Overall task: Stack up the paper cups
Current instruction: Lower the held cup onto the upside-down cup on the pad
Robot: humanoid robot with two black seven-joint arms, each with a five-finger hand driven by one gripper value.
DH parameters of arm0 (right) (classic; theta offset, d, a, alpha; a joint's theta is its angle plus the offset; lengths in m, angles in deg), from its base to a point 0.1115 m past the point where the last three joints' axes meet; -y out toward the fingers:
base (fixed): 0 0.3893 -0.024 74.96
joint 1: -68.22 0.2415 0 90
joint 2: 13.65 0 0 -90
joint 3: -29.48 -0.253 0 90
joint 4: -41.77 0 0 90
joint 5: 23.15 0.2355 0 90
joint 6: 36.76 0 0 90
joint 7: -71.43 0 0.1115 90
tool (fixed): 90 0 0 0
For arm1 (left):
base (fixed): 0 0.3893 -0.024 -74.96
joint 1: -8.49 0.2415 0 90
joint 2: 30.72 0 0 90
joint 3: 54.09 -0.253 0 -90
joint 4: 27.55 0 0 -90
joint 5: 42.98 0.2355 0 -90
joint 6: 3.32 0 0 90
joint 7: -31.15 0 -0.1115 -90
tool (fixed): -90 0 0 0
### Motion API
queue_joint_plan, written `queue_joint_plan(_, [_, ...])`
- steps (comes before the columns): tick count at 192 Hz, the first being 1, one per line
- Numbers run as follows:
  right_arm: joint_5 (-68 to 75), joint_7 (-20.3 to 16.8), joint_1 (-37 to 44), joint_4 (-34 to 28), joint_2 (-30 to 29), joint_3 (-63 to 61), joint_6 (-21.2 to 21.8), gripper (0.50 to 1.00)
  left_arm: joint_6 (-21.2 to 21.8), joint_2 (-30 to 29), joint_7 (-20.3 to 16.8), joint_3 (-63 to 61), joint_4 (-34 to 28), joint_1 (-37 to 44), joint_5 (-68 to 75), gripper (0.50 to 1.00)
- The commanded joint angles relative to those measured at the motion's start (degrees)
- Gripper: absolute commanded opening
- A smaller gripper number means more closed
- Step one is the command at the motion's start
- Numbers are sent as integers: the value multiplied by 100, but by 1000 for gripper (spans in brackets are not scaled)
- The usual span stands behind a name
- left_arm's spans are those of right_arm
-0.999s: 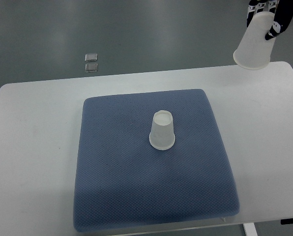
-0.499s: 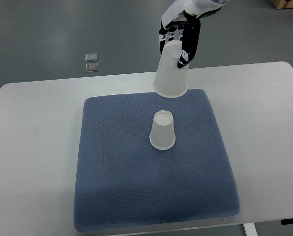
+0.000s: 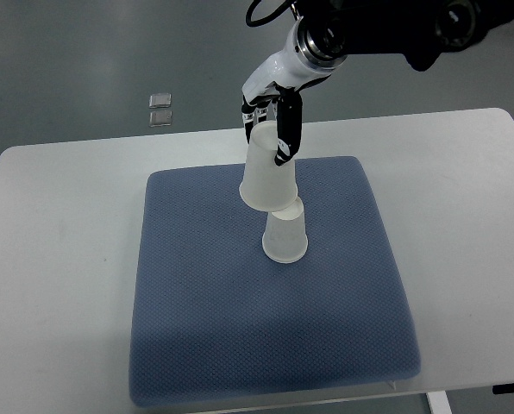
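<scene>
My right gripper is to let go of its paper cup over the upturned cup standing on the blue mat (image 3: 289, 208).
An upturned white paper cup (image 3: 285, 239) stands near the middle of the blue mat (image 3: 205, 310). My right hand (image 3: 270, 121) comes in from the upper right and is shut on a second upturned paper cup (image 3: 266, 172). It holds that cup in the air just above and slightly left of the standing cup. The held cup's rim overlaps the top of the standing cup in this view. The left arm is out of view.
The blue mat lies on a white table (image 3: 59, 259). Two small shiny squares (image 3: 159, 109) lie on the grey floor beyond the table's far edge.
My right hand has carried the held cup from the far right to the left and down, until it hangs right over the standing cup. The standing cup has not moved.
</scene>
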State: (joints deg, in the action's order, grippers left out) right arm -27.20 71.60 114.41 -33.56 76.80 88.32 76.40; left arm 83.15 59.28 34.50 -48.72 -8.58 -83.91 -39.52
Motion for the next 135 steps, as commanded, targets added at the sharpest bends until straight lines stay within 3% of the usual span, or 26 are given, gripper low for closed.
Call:
queue_joint_plan(1, [-7,9,-75,1,-1,23,-75,646,1,0,0,0,-16,3,-3,1000])
queue_joint_plan(135, [-51,0,-400,1,-1,207,-303,652,1,0,0,0,-42,3,-3,1000])
